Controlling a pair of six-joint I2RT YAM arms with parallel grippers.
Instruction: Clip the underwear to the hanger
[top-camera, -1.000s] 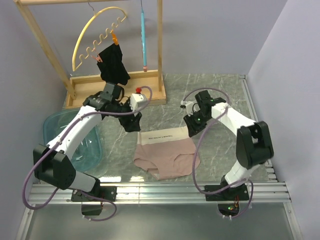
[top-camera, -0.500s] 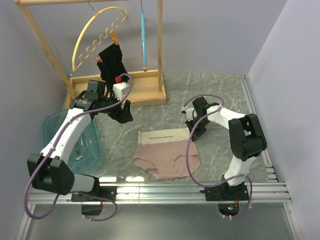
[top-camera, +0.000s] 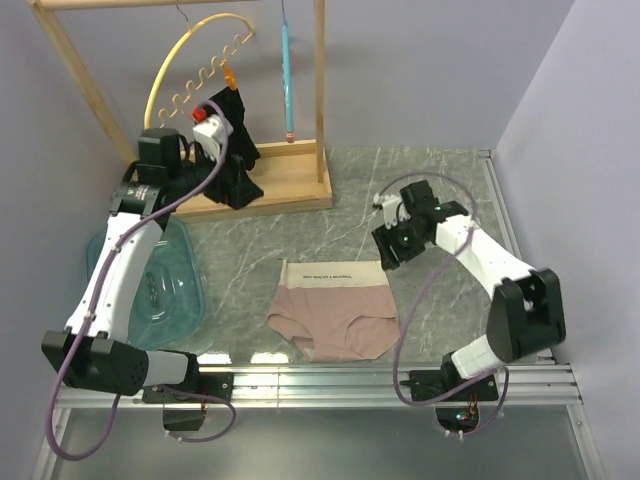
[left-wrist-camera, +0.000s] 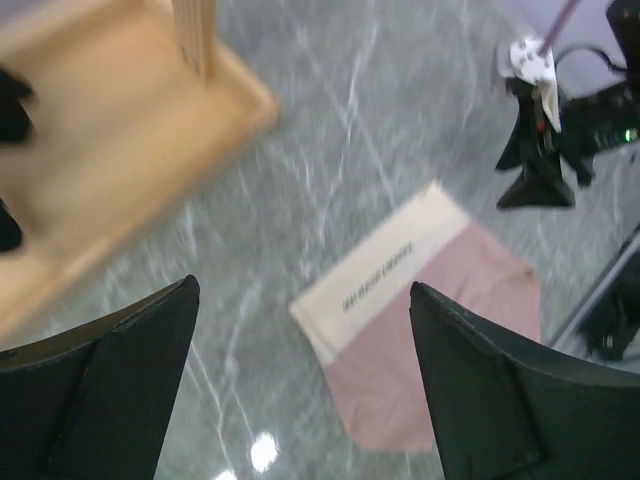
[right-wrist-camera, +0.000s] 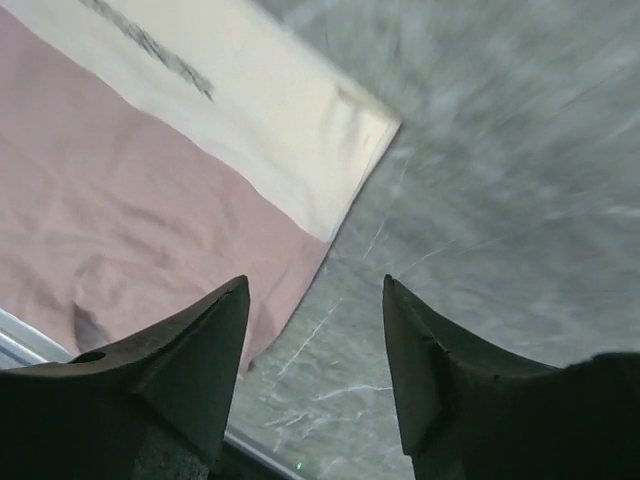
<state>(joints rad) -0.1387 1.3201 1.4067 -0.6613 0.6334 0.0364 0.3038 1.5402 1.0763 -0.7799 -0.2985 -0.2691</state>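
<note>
Next, my left gripper closes on the middle of the curved arm (top-camera: 287, 82) of the light-blue hanger, above the orange-pink clip.
The pink-beige underwear (top-camera: 335, 312) lies flat on the marble table, cream waistband toward the back. It also shows in the left wrist view (left-wrist-camera: 425, 320) and the right wrist view (right-wrist-camera: 130, 190). The light-blue hanger (top-camera: 287, 70) hangs edge-on from the wooden rack, with an orange-pink clip at its lower end. My left gripper (top-camera: 241, 187) is open and empty, held high over the rack's base, well behind the underwear (left-wrist-camera: 303, 290). My right gripper (top-camera: 386, 254) is open and empty, just off the waistband's right corner (right-wrist-camera: 315, 285).
A yellow arched hanger (top-camera: 190, 65) on the same rack carries a black garment (top-camera: 231, 128), right beside my left wrist. The rack's wooden base (top-camera: 295, 178) lies at the back. A teal plastic basin (top-camera: 160, 295) stands at the left. A metal rail runs along the near edge.
My left arm has lifted away from the waistband's left end and swung back-left to the rack base. My right gripper has stayed by the waistband's right corner, shifting only slightly.
</note>
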